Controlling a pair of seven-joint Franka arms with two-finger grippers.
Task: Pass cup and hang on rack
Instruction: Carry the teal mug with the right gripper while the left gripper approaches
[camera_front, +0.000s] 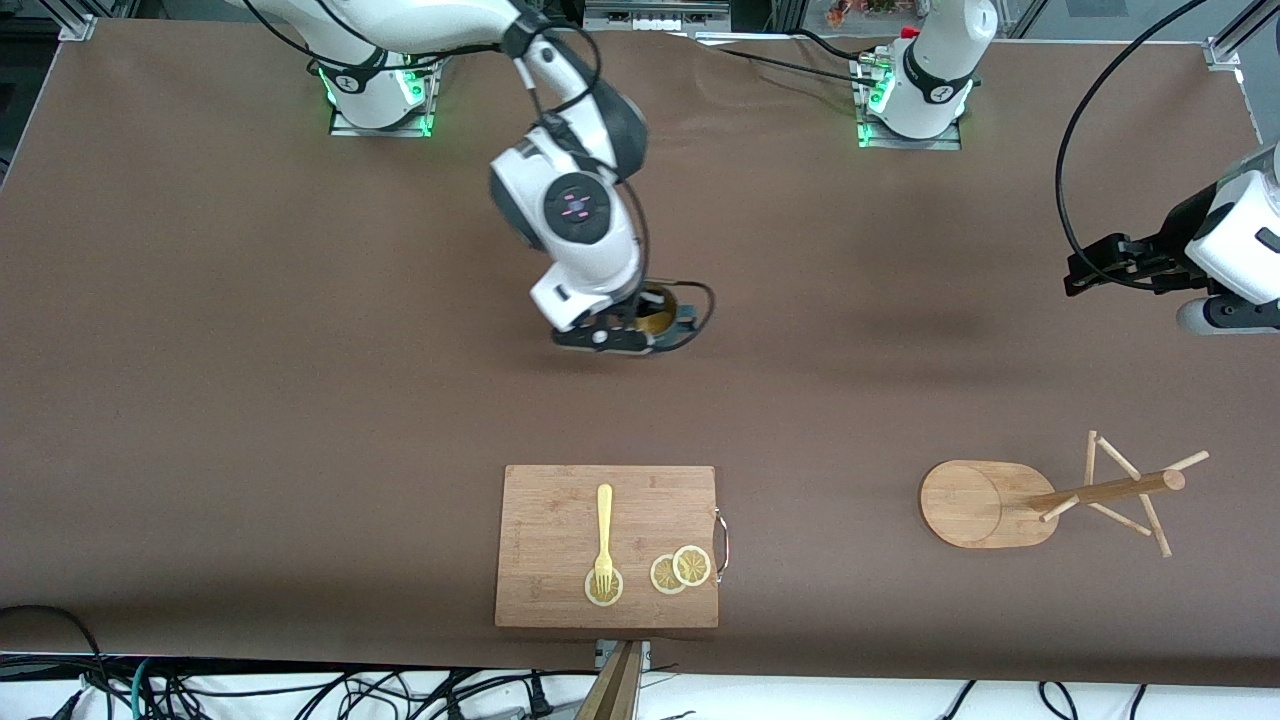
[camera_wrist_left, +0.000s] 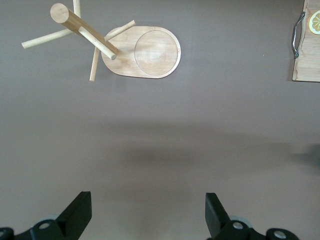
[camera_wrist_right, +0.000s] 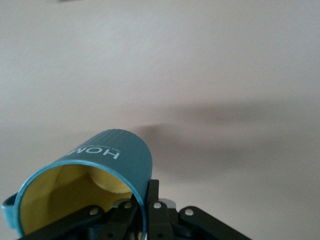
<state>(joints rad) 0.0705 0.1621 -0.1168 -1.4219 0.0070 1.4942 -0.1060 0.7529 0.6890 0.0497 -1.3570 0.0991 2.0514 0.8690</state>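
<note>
Next, I release the dark teal cup with my right gripper on the bare table (camera_front: 737, 296) well short of the cutting board, nearer to me and roughly in line with its handle.
The dark teal cup (camera_front: 662, 318) with its yellow inside is held by the rim in my right gripper (camera_front: 640, 330) over the middle of the table. In the right wrist view the gripper (camera_wrist_right: 146, 206) is shut on the wall of the cup (camera_wrist_right: 112, 155), one finger inside and one outside. The wooden rack (camera_front: 985, 505) stands toward the left arm's end, nearer the front camera; its post and pegs (camera_front: 1110, 490) are bare. My left gripper (camera_front: 1080, 275) waits open and empty above the table, and its wrist view (camera_wrist_left: 147, 212) shows the rack (camera_wrist_left: 150, 55).
A wooden cutting board (camera_front: 550, 530) with a yellow fork (camera_front: 604, 530) and lemon slices (camera_front: 680, 570) lies near the table's front edge, nearer the camera than the cup. Its handle end shows in the left wrist view (camera_wrist_left: 306, 55).
</note>
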